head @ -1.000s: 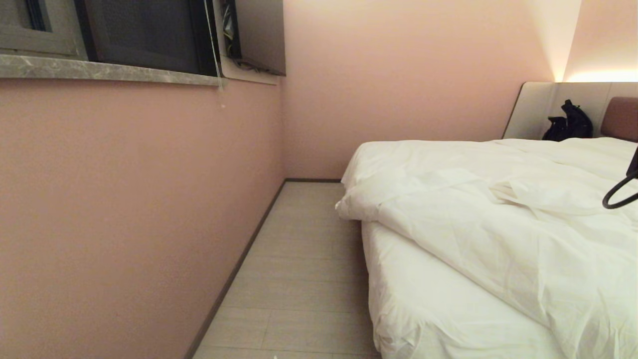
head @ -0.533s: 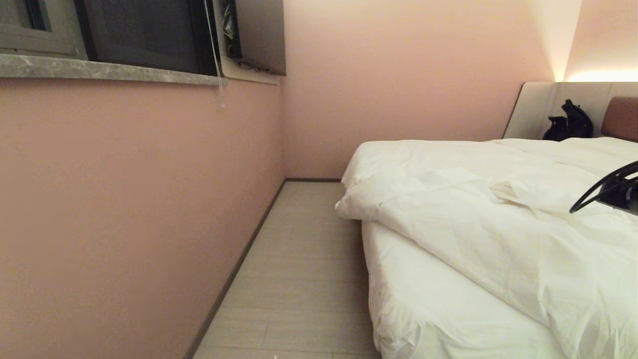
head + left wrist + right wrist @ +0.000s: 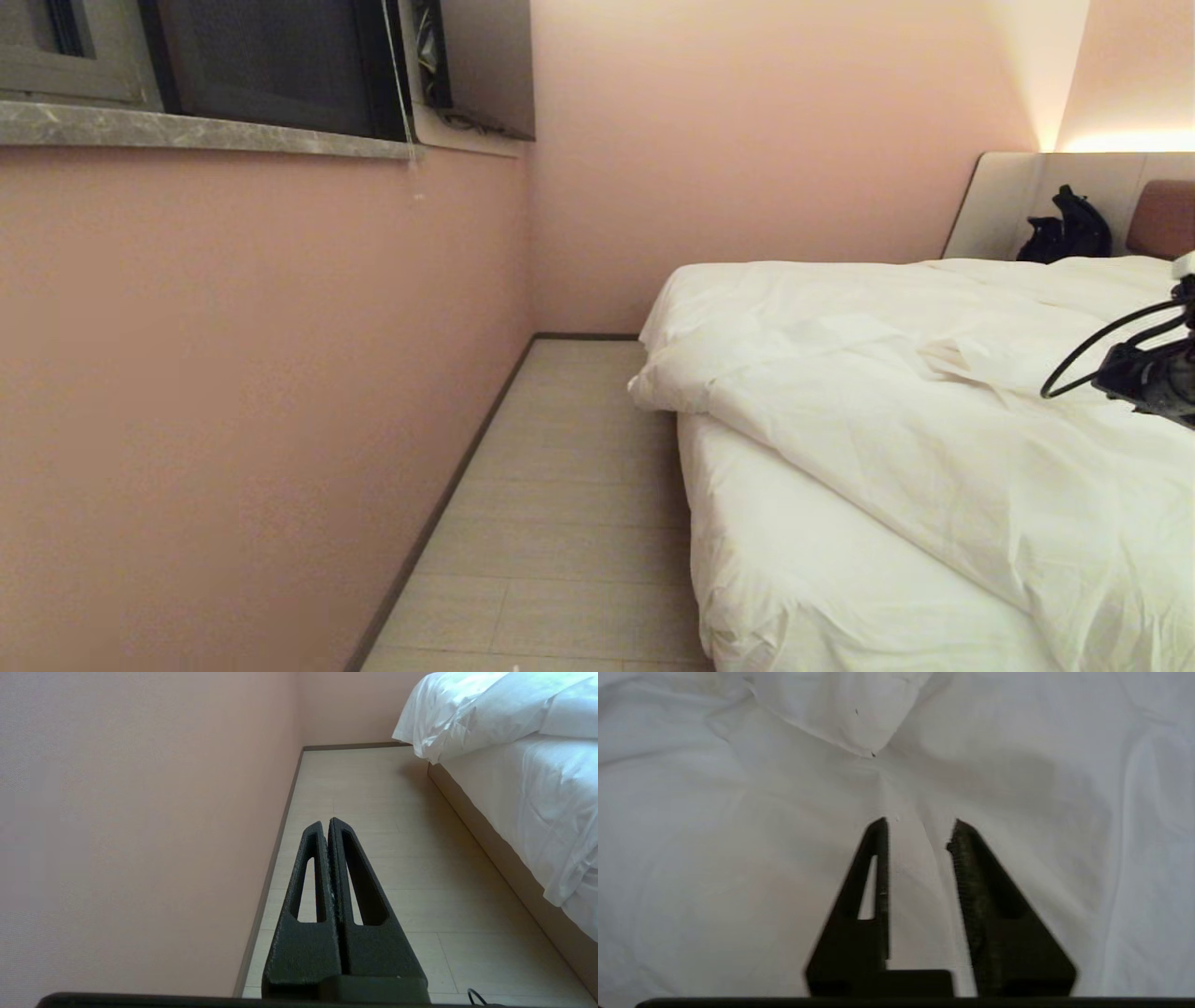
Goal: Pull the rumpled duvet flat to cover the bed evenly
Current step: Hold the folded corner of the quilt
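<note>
The robot's right gripper should next move to the folded flap's pointed corner (image 3: 1025, 386) (image 3: 866, 736) on the white duvet, just beyond the crease, and close there.
The white duvet (image 3: 934, 411) lies rumpled across the bed (image 3: 822, 579), with a folded ridge near its middle and one corner hanging over the mattress edge. My right arm (image 3: 1148, 378) reaches in from the right edge of the head view, just above the duvet. In the right wrist view my right gripper (image 3: 920, 828) is open over the duvet (image 3: 738, 835), pointing at a crease below a folded flap (image 3: 840, 714); only cloth lying behind shows in the gap. My left gripper (image 3: 325, 822) is shut and empty, parked over the floor beside the bed (image 3: 537, 793).
A narrow strip of pale floor (image 3: 560, 523) runs between the pink wall (image 3: 233, 373) and the bed. A stone window sill (image 3: 187, 131) juts out above. A black bag (image 3: 1064, 229) rests against the grey panel beside the brown headboard (image 3: 1162, 219).
My right arm has come further in from the right edge and now lies low over the duvet. The duvet itself has not shifted.
</note>
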You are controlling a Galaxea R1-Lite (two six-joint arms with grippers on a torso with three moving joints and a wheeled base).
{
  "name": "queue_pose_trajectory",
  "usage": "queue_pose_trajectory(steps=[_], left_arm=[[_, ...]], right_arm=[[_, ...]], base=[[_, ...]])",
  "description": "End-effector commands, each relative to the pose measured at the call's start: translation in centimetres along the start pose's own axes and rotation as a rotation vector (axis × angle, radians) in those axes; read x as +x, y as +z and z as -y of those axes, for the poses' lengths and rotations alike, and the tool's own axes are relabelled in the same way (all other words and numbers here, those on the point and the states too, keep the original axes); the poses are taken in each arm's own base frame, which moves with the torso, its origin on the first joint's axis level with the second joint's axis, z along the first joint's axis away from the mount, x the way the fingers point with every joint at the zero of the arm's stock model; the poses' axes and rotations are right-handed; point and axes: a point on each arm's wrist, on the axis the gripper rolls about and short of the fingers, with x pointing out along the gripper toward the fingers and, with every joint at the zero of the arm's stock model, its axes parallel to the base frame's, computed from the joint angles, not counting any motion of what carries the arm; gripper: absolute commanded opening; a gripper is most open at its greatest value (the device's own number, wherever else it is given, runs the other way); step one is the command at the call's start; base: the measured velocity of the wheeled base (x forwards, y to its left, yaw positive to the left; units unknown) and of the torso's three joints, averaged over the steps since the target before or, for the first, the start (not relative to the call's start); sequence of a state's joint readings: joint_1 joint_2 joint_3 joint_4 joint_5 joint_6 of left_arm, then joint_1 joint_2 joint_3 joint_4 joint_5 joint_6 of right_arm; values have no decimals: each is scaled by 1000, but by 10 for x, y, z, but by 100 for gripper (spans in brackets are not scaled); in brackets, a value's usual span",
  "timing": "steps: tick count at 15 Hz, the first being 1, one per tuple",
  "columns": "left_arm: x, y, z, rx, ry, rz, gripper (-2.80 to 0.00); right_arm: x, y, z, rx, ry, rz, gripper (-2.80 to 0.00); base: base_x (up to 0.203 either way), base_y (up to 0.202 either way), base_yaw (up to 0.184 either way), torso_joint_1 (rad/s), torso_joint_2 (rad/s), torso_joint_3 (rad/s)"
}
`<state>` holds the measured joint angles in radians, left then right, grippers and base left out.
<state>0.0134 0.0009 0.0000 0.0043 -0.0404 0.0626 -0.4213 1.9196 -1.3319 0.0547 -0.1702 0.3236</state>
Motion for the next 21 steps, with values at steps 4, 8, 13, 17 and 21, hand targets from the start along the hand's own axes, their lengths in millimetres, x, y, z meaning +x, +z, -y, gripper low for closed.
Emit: queue_pose_trajectory(steps=[4,8,13,17,21], left_arm=[[0,0,0,0,-1,-1,-280],[0,0,0,0,-1,-1,-280],[0,0,0,-1,1,-1,-280],[0,0,0,0,0,-1,-280],[0,0,0,0,1,-1,-280]], right_arm=[[35,-10,1,43,-24,-66,0],[65,-2,-7,75,-23,-61,0],[78,10,-13,97,-17,-54,0],[88,18,-17,120,-9,-40,0],[100,17,-19,136,-12,-45,0]], base=[[0,0,0,0,0,0],[0,0,0,0,0,0],[0,0,0,0,0,0],[0,0,0,0,0,0],[0,0,0,0,0,0]])
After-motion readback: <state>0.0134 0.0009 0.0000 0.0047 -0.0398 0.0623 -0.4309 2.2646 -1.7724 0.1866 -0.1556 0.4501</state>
